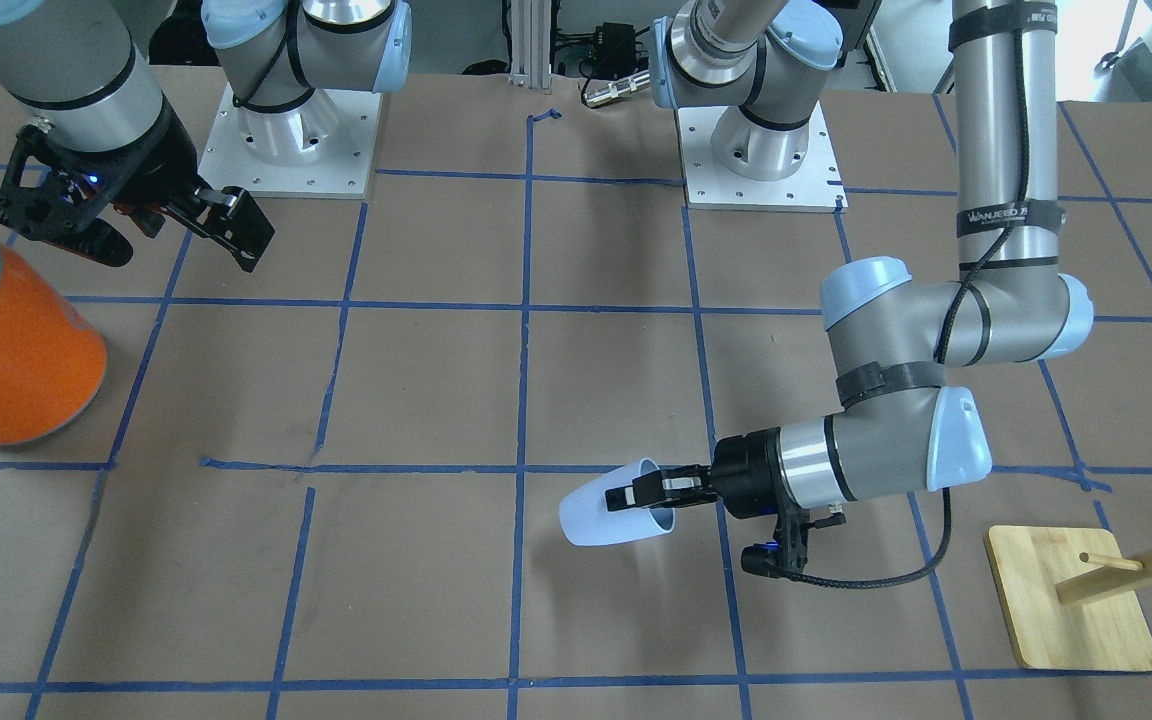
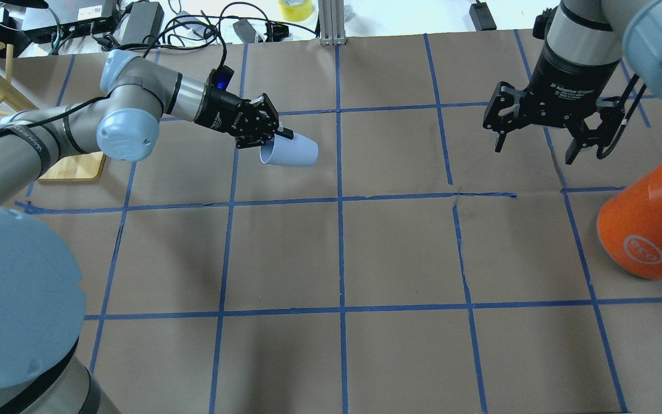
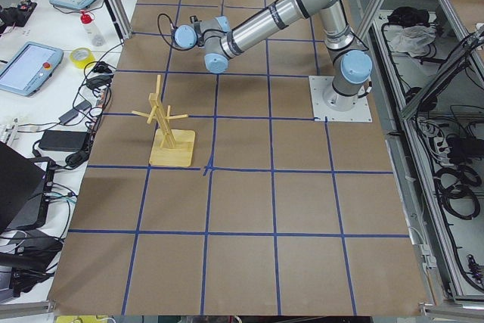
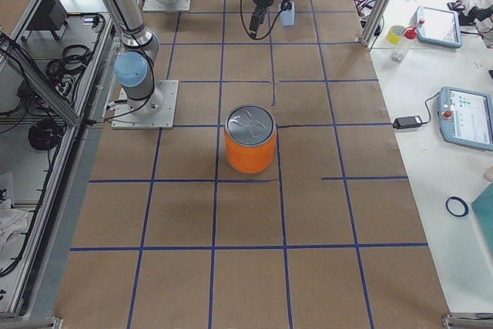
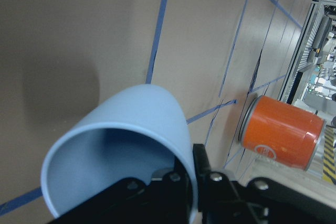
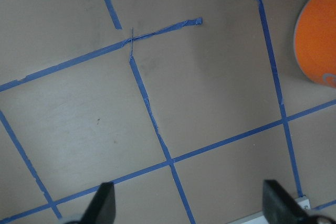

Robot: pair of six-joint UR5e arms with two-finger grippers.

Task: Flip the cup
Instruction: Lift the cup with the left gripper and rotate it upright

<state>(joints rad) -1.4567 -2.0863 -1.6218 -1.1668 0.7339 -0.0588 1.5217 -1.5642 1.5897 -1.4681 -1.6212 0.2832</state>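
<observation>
The robot's left gripper needs to set the pale blue cup down inside the blue tape square [image 1: 844, 602] next to the wooden peg rack.
The pale blue cup [image 1: 604, 517] is on its side, rim toward the wrist and base pointing away. My left gripper [image 1: 638, 494] is shut on the cup's rim, one finger inside and one outside. The cup also shows in the overhead view [image 2: 292, 153] and the left wrist view [image 5: 123, 140], where its shadow lies apart on the paper. My right gripper [image 2: 535, 152] is open and empty, hanging above the table near the orange can [image 2: 647, 230]. Its fingertips [image 6: 103, 203] show spread wide in the right wrist view.
The large orange can with a silver top [image 1: 16, 350] stands on the robot's right side of the table. A wooden peg rack on a square base [image 1: 1071, 598] stands beyond the left arm. Blue tape lines grid the brown paper.
</observation>
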